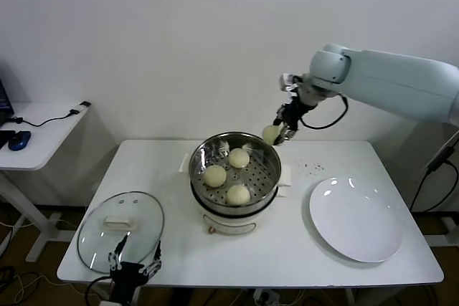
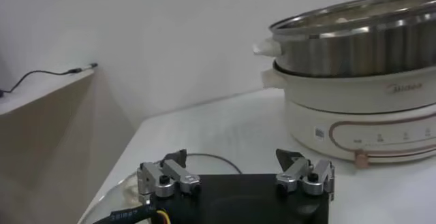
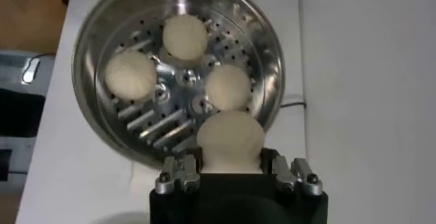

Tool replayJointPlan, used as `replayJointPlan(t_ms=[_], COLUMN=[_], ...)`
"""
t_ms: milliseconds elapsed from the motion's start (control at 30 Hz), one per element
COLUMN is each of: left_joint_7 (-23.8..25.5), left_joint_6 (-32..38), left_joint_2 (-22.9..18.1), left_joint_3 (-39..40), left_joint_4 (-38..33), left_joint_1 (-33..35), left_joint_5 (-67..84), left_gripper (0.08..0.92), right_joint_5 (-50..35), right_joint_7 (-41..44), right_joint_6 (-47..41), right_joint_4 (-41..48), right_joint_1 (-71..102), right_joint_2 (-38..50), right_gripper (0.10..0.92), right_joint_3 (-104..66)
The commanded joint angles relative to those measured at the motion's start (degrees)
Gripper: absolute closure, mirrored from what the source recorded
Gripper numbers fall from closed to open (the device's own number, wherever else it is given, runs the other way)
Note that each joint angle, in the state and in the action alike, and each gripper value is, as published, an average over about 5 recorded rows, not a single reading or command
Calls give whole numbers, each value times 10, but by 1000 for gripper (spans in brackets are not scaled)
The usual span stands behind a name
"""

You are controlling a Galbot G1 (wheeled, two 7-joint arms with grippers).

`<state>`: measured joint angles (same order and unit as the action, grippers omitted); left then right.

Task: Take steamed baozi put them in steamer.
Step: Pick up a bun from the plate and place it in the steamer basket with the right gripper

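Note:
Next, my right gripper lets go of the baozi on the steamer's bare bottom facing the white plate [image 1: 258, 174] [image 3: 173, 126], next to the other baozi.
The steamer [image 1: 203, 153], a shiny steel pot on a white base, stands mid-table and holds three cream-white baozi [image 1: 214, 175], [image 1: 239, 158], [image 1: 239, 194] on its perforated floor. My right gripper [image 1: 278, 134] is shut on a fourth baozi [image 1: 271, 134] and holds it above the steamer's far right rim. In the right wrist view this baozi [image 3: 230, 141] sits between the fingers over the steamer's edge [image 3: 276, 55], with the three others [image 3: 130, 75], [image 3: 184, 37], [image 3: 228, 86] below. My left gripper [image 1: 133, 265] is open and empty at the table's front left edge, beside the steamer in its wrist view [image 2: 235, 171].
A round glass lid [image 1: 120, 231] with a white knob lies at the front left, just beyond my left gripper. A flat white plate [image 1: 355, 218] lies to the right of the steamer. A side desk [image 1: 43, 130] stands to the far left.

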<state>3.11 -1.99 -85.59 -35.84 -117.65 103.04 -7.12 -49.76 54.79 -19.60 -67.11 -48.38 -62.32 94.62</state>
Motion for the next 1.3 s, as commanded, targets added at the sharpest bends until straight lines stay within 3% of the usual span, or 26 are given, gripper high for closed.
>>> replayJointPlan(t_ms=[33, 967, 1300], left_joint_7=[-1, -2, -2], left_joint_6=[7, 2, 2], left_joint_2=[5, 17, 17], left_joint_3=[1, -11, -12], left_joint_4=[9, 11, 11], left_joint_1=[3, -5, -5], left_joint_5=[7, 22, 21], left_gripper=[177, 177, 177], right_joint_5=[-81, -44, -59], right_joint_7=[-53, -80, -87], right_joint_6=[-27, -24, -22], right_joint_4=[-13, 5, 2], right_joint_1=[-8, 69, 62], right_joint_2=[-111, -108, -93], right_gripper=[465, 442, 221], right_joint_3=[89, 110, 92])
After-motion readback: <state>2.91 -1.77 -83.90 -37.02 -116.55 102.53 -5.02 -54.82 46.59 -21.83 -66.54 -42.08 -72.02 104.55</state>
